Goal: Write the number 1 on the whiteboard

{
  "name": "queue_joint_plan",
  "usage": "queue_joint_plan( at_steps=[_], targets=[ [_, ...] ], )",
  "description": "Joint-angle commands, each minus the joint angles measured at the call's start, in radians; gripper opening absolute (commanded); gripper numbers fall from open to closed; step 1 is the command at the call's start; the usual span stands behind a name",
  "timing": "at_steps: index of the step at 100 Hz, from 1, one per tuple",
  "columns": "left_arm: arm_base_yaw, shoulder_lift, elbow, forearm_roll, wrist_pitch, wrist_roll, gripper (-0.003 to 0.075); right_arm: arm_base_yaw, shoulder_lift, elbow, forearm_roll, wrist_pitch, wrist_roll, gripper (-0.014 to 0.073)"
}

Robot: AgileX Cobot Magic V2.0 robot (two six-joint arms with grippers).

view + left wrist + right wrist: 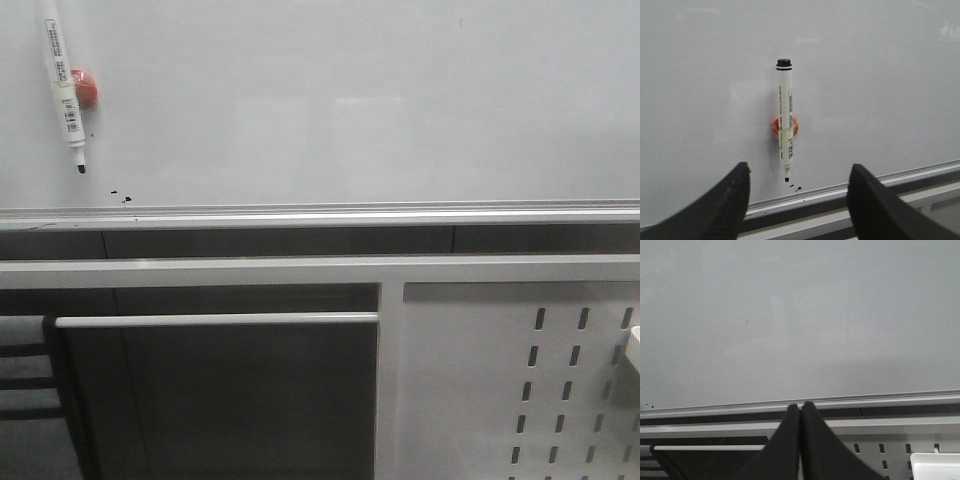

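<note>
The white marker's lower end [73,130] [786,155], just above its black tip and below the orange-red magnet, is next for my left gripper, which should go there and close on it.
The whiteboard [350,110] fills the upper front view, with a silver rail [330,212] along its lower edge. No number 1 shows on it. A white marker [63,90] hangs tip down at the board's left on an orange-red magnet [86,88]; it also shows in the left wrist view [785,117]. Tiny black ink specks [120,196] lie under its tip. My left gripper [797,192] is open and empty. My right gripper [800,407] is shut and empty in front of the rail [800,402]. Neither gripper shows in the front view.
Below the board runs a grey frame with a horizontal white bar [215,320]. A white metal panel with slotted holes [520,380] stands at lower right, with a white block [632,350] at its right edge.
</note>
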Motion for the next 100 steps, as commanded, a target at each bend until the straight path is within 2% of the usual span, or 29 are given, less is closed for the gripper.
queue_joint_plan(
  at_steps=[1, 18, 37, 50, 72, 100],
  targets=[
    [-0.008, 0.088, -0.035, -0.015, -0.195, -0.014, 0.048, 0.003, 0.018, -0.036, -0.011, -0.075, -0.013, -0.0055],
    [-0.008, 0.273, -0.035, 0.009, -0.378, -0.097, 0.0432, 0.003, 0.018, -0.036, -0.012, -0.075, -0.013, -0.0055],
    [-0.008, 0.504, -0.049, 0.049, -0.598, -0.129, 0.0375, 0.003, 0.018, -0.036, -0.02, -0.075, -0.013, -0.0055],
    [-0.008, 0.635, -0.085, 0.07, -0.733, -0.145, 0.0367, 0.003, 0.018, -0.036, -0.03, -0.075, -0.013, -0.0055],
    [-0.008, 0.77, -0.147, 0.065, -0.774, -0.143, 0.0367, 0.003, 0.018, -0.036, -0.029, -0.075, -0.013, -0.0055],
    [-0.008, 0.796, -0.205, 0.022, -0.772, -0.121, 0.0367, 0.003, 0.018, -0.036, -0.032, -0.088, -0.013, -0.0055]
  ],
)
